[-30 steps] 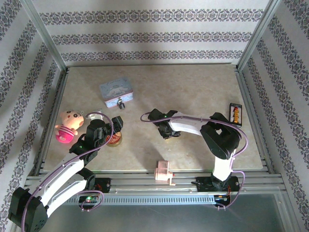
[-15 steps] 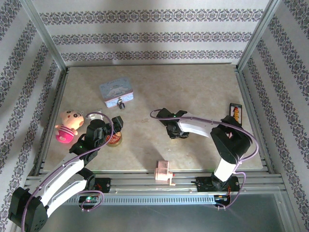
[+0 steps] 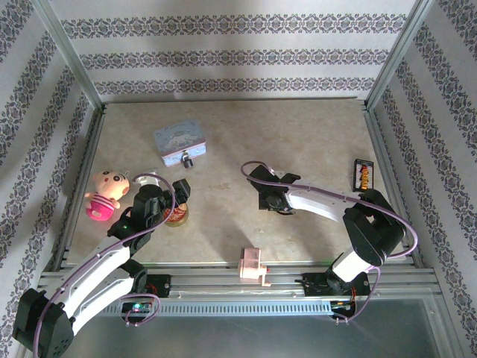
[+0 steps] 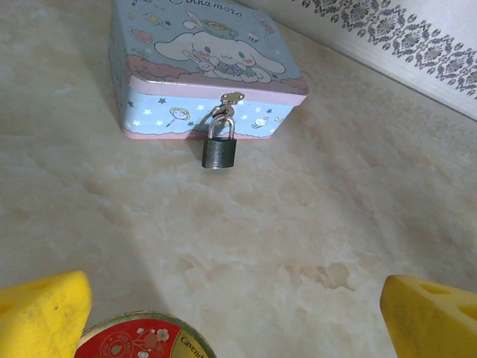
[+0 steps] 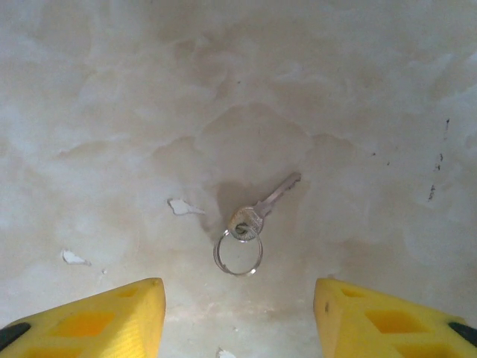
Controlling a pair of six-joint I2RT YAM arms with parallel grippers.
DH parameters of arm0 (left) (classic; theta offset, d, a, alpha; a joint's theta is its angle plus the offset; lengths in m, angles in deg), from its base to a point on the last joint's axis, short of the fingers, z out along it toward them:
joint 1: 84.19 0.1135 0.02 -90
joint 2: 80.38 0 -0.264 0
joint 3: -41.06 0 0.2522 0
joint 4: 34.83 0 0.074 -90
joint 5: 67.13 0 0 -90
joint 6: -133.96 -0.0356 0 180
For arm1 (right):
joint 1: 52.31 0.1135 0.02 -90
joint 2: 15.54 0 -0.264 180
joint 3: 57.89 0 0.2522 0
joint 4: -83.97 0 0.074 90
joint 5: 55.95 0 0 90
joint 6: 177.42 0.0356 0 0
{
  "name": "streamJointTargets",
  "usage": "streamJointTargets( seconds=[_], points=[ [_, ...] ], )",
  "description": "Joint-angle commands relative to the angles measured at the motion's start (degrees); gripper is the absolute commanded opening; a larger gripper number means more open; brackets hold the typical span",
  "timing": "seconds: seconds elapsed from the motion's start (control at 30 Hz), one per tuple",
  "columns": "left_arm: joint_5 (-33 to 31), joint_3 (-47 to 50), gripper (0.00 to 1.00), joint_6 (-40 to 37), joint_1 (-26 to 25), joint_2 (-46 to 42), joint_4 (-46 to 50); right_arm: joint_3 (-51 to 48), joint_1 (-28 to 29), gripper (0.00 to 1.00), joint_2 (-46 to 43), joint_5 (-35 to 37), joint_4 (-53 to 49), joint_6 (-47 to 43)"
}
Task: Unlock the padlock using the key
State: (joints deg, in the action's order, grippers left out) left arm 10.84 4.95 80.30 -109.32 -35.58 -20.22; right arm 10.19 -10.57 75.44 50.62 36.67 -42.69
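Observation:
I will pinch the key ring [image 5: 238, 253] with my right gripper and bring the key to my left gripper, as the key lies flat, far from my left gripper.
The padlock [image 4: 220, 151], dark-bodied with a silver shackle, hangs from the hasp of the pale blue tin [image 4: 205, 67], and is also seen from above [image 3: 188, 159]. My left gripper [image 4: 238, 321] stands open well short of it, its yellow fingertips [image 4: 41, 313] wide apart. The key [image 5: 261, 211], on a thin ring [image 5: 238, 255], lies flat on the table. My right gripper [image 5: 238, 321] hovers over it, open, the ring just ahead of the gap between the yellow fingertips [image 5: 93, 324]. From above, the right gripper [image 3: 262, 200] sits mid-table.
A round red tin [image 3: 177, 215] sits under the left gripper. A pink-and-yellow doll [image 3: 104, 195] stands at the left. A pink block [image 3: 252, 265] is at the near edge, and a small dark item [image 3: 363, 175] at the right. Walls enclose the table.
The right arm's elbow has swung to the right and its gripper shifted slightly right over the key. The left arm has not moved.

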Motion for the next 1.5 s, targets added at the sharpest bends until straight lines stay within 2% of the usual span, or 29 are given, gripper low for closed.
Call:
streamJointTargets(
  seconds=[0.0, 0.63, 1.03, 1.47],
  points=[
    [0.6, 0.6, 0.99, 0.6, -0.5, 0.0, -1.6, -1.0, -1.1, 0.55, 0.5, 0.7, 2.2, 6.4],
    [0.7, 1.4, 0.99, 0.4, -0.5, 0.5, -3.0, -3.2, -1.5, 0.49, 6.2, -1.8, 5.5, 10.0],
    [1.0, 1.0, 0.99, 0.3, -0.5, 0.8, -3.2, -4.9, -1.9, 0.31, 5.0, -0.5, 5.1, 9.8],
    [1.3, 0.3, 0.99, 0.0, -0.5, 1.7, -3.4, -6.0, -3.2, 0.31, 2.5, -0.1, 7.3, 8.8]
  ],
)
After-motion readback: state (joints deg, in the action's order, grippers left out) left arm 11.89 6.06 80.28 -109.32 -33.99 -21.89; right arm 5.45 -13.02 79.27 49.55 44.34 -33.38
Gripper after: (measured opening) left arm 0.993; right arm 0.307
